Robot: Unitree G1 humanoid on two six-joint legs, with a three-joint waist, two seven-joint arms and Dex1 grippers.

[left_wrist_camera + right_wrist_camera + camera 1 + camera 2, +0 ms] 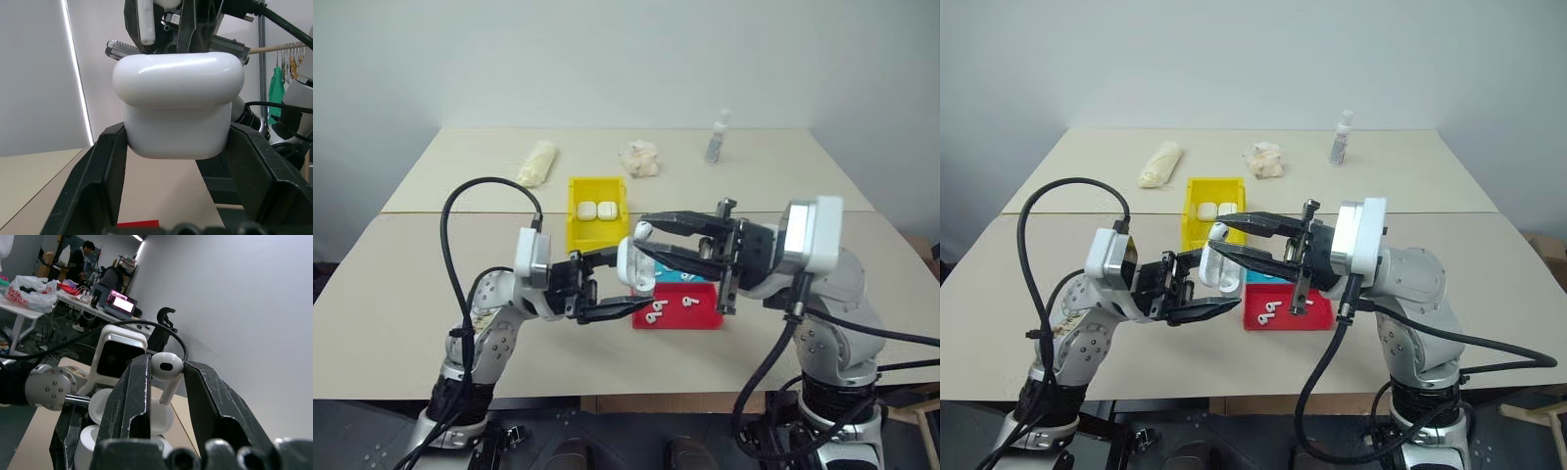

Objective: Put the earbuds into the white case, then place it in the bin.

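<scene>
Next, my right gripper releases the earbud in the far slot of the open white case [643,251] [160,440] that my left gripper is holding.
Above the table's middle, my left gripper [636,281] is shut on the white case [178,105], which it holds up off the surface. The case's lid looks open in the right wrist view. My right gripper [641,237] points toward it from the right and is shut on one earbud [166,366], pinched by its head with the stem hanging just above the case [134,413]. Behind both grippers stands the yellow bin [576,211] with two white cases [596,210] in it. More earbuds [654,313] lie in the red tray [703,317].
A blue tray [1263,277] shows just behind the red one, mostly covered by the right gripper. At the table's far side lie two crumpled wrappers [536,163] [640,159] and a small spray bottle [717,137]. People [83,257] work at desks in the background.
</scene>
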